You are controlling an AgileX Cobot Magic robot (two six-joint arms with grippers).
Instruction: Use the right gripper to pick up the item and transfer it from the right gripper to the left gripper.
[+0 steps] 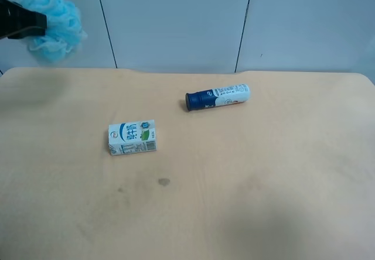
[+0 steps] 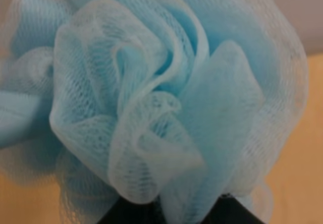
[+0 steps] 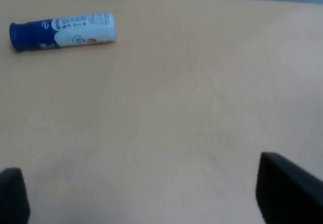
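The bath ball is to go on the table's far corner [image 1: 72, 86], just behind the small milk carton. Next, my left gripper releases it there.
A light blue mesh bath ball [image 1: 54, 15] hangs high above the table's far corner at the exterior high view's left. My left gripper [image 1: 32, 21] is shut on it. In the left wrist view the bath ball [image 2: 161, 93] fills the frame and only dark finger bases [image 2: 131, 216] show beneath it. My right gripper [image 3: 151, 188] is open and empty, high over bare table, with its fingertips [image 3: 287, 188] at the frame's lower corners. The right arm is out of the exterior high view.
A white tube with a dark blue cap [image 1: 217, 96] lies on its side on the tan table [image 1: 263, 184]; it also shows in the right wrist view [image 3: 63, 31]. A small milk carton [image 1: 132, 137] lies left of centre. A grey panel wall stands behind.
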